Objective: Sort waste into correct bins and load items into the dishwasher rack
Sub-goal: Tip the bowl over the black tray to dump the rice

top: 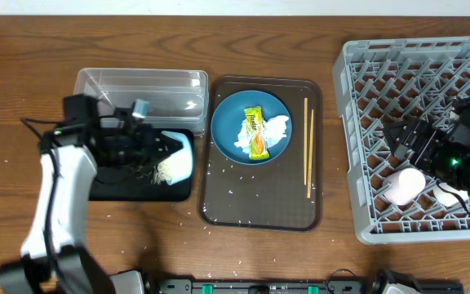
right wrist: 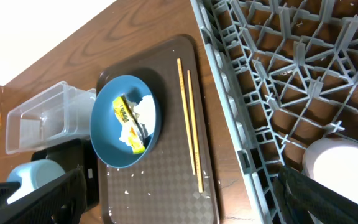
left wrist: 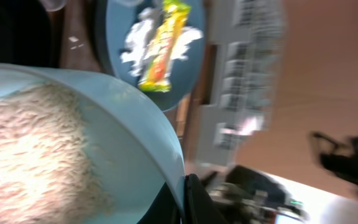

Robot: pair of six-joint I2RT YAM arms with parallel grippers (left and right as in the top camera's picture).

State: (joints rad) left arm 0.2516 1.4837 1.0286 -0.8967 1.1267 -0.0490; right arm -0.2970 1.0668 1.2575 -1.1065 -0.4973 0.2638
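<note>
The robot's left gripper will release the pale-blue bowl on the brown tray's bare front part [top: 244, 199], just below the dark-blue plate.
My left gripper [top: 167, 148] is shut on the rim of the pale-blue bowl [top: 184, 158] and holds it tipped on its side over the black bin [top: 113, 188]. Rice lies in the bowl [left wrist: 42, 143] and in the bin. In the left wrist view the fingers [left wrist: 188, 199] pinch the rim. The dark-blue plate [top: 231, 114] carries the wrapper [top: 255, 133] and the tissue [top: 274, 128]. The chopsticks [top: 308, 151] lie beside it. My right gripper [top: 402, 135] is open and empty over the rack [top: 406, 73]. The pink cup [top: 404, 186] and the white cup [top: 445, 196] sit in the rack.
The clear bin [top: 141, 84] stands behind the black one. The plate and chopsticks rest on a brown tray [top: 259, 204] with scattered rice grains. The right wrist view shows the plate [right wrist: 107, 106], the chopsticks [right wrist: 188, 118] and the rack [right wrist: 291, 74].
</note>
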